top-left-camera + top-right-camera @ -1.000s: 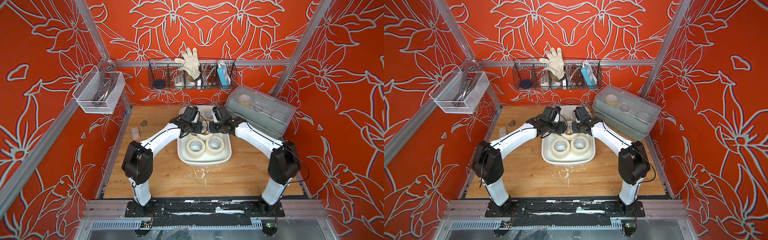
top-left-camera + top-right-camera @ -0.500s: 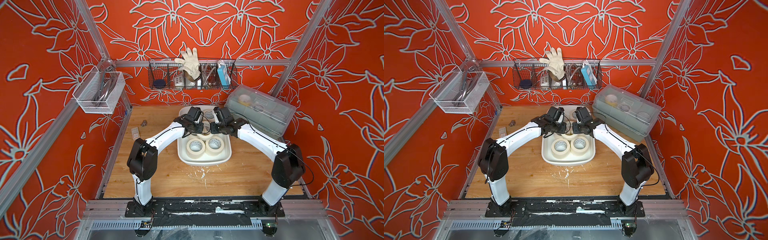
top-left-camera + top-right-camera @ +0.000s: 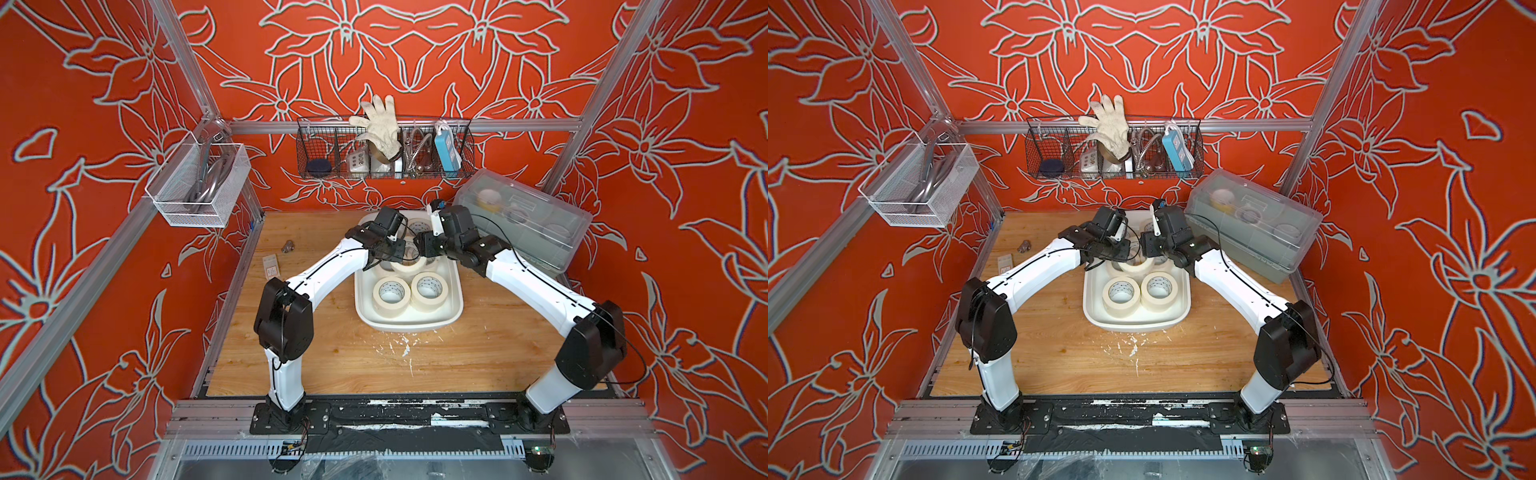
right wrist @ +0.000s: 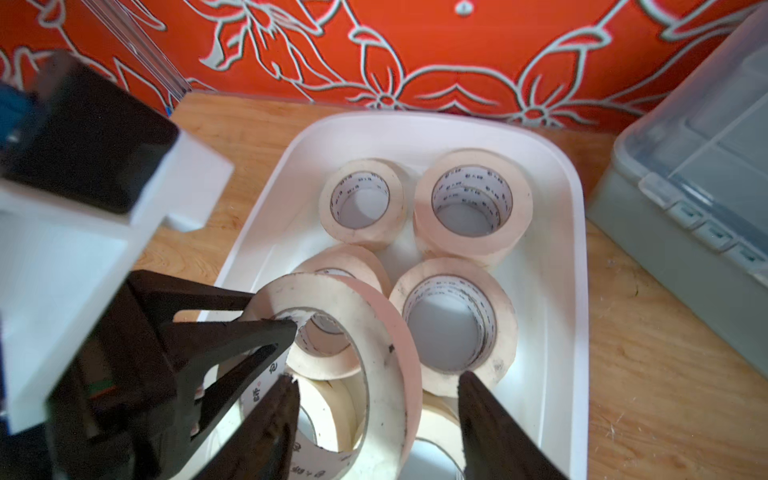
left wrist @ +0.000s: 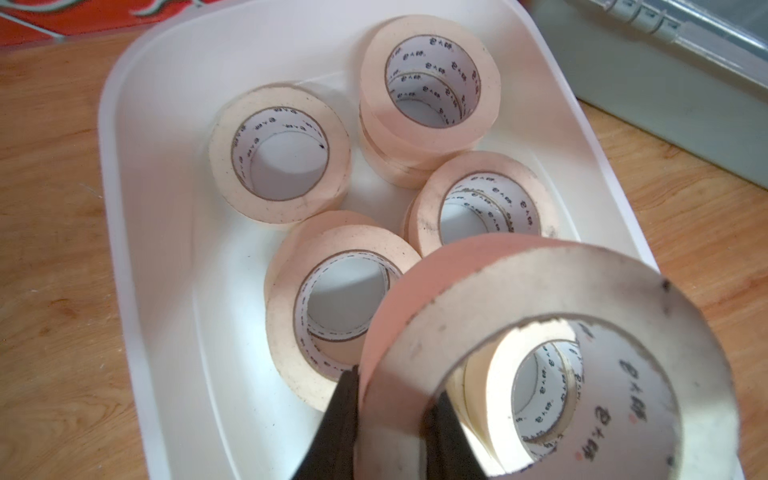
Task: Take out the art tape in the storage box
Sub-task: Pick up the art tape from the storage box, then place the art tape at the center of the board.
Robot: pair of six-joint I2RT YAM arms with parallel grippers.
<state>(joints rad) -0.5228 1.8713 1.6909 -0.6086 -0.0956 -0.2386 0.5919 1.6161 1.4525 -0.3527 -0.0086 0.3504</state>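
Next, I let go of the roll with my left gripper on the bare table (image 3: 341, 258) (image 5: 57, 313) between the small white block with the orange-edged label and the white storage box.
The white storage box (image 3: 409, 324) (image 3: 1136, 325) sits mid-table holding several cream art tape rolls (image 3: 391, 297) (image 5: 280, 153), some stacked. One roll (image 3: 409, 266) (image 5: 540, 291) (image 4: 386, 332) hangs tilted above the box's middle. My left gripper (image 5: 392, 399) (image 3: 397, 253) is shut on that roll's wall, one finger inside the ring and one outside. My right gripper (image 4: 378, 378) (image 3: 1144, 249) is open astride the opposite side of the same roll, with a gap between its outer finger and the tape. The left fingers (image 4: 249, 332) show in the right wrist view.
A grey-green box with a clear lid (image 3: 523, 224) stands close right of the storage box. A black wire basket (image 3: 384, 149) hangs on the back wall, a white mesh basket (image 3: 199, 187) on the left wall. A small metal piece (image 3: 286, 247) and a small white plastic box with a label (image 3: 270, 266) lie at table left.
The left gripper reached in and closed on the raised roll. The right gripper, shut on that roll before, has opened and let it go.
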